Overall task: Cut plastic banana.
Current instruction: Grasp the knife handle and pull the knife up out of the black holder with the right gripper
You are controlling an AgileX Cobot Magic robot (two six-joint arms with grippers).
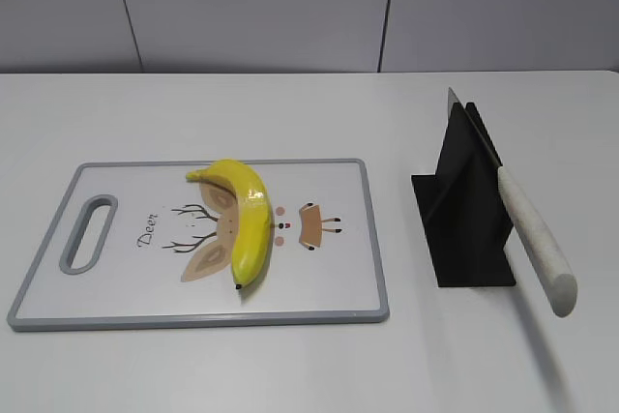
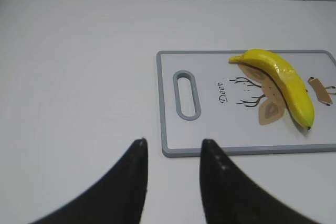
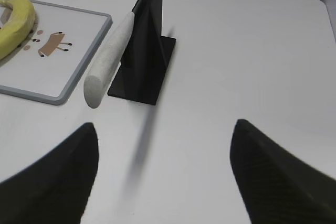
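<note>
Next, my right gripper grabs the middle of the knife's handle (image 1: 531,229) (image 3: 111,59), which sticks out of the black stand at a slant.
The plastic banana (image 1: 244,219) is glossy yellow and lies on a white cutting board (image 1: 319,287) with a grey rim and a deer drawing. It also shows in the left wrist view (image 2: 283,82) and at the left edge of the right wrist view (image 3: 16,22). A knife (image 1: 530,229) with a speckled white handle rests slanted in a black stand (image 1: 462,210), handle toward the front; it shows in the right wrist view (image 3: 107,61). My left gripper (image 2: 172,145) is open and empty, in front of the board's handle corner. My right gripper (image 3: 165,127) is wide open and empty, in front of the knife stand (image 3: 149,45).
The board (image 2: 220,150) has an oval handle slot (image 1: 89,232) at its left end. The white table (image 1: 309,365) meets a grey wall at the back. Neither arm shows in the exterior view.
</note>
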